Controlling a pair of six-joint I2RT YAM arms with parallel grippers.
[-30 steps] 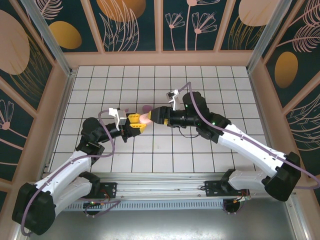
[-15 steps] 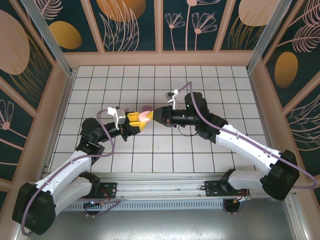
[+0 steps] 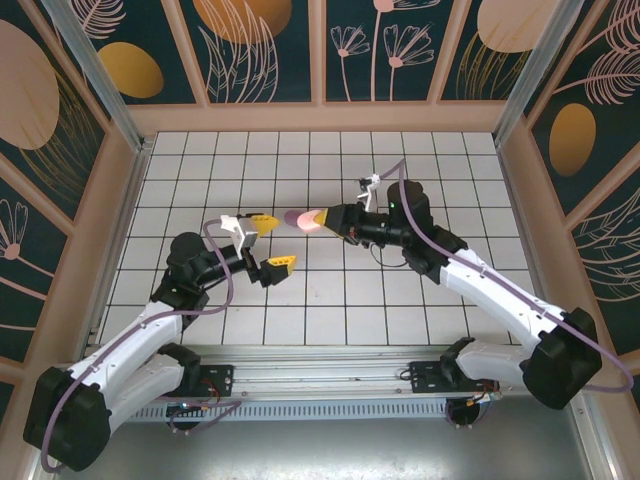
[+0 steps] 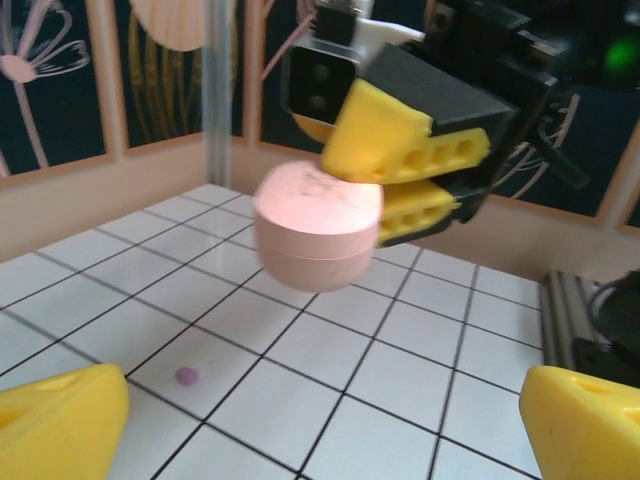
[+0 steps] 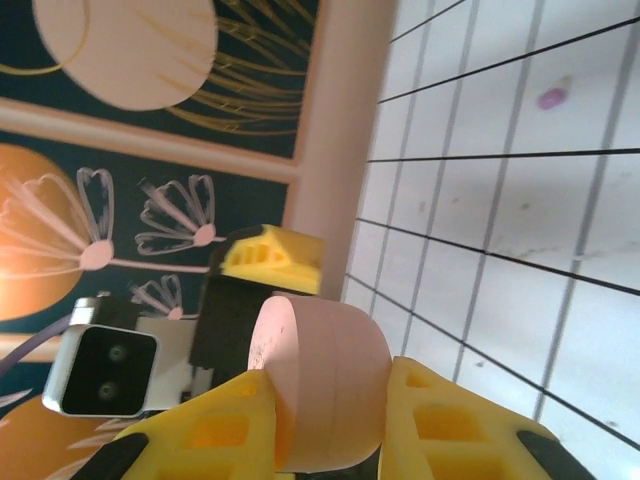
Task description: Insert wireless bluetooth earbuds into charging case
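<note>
I should use my right gripper to set the pale pink charging case down on the white tiles (image 3: 371,264) near the tiny purple earbud, toward the metal rail.
The pale pink charging case (image 3: 307,218) is closed and held off the tiles, with my right gripper (image 3: 318,218) shut on its two flat faces. The right wrist view has the case (image 5: 325,390) squeezed between the yellow fingers (image 5: 455,425). My left gripper (image 3: 271,241) stands open just left of the case, its fingers (image 3: 262,219) spread wide with nothing between them. In the left wrist view the case (image 4: 318,228) hangs ahead of the open left gripper (image 4: 325,405). One tiny purple earbud (image 4: 186,376) lies on the white tiles below; this earbud (image 5: 551,97) also appears in the right wrist view.
A small pinkish-purple oval thing (image 3: 294,216) lies on the floor right beside the held case; what it is I cannot tell. The tiled floor (image 3: 400,170) is boxed in by wooden walls (image 3: 320,118). A metal rail (image 3: 320,358) carries the arm bases at the near edge.
My left gripper has opened and let go of the pink case, drawing back slightly. The right gripper has carried the case up and to the right.
</note>
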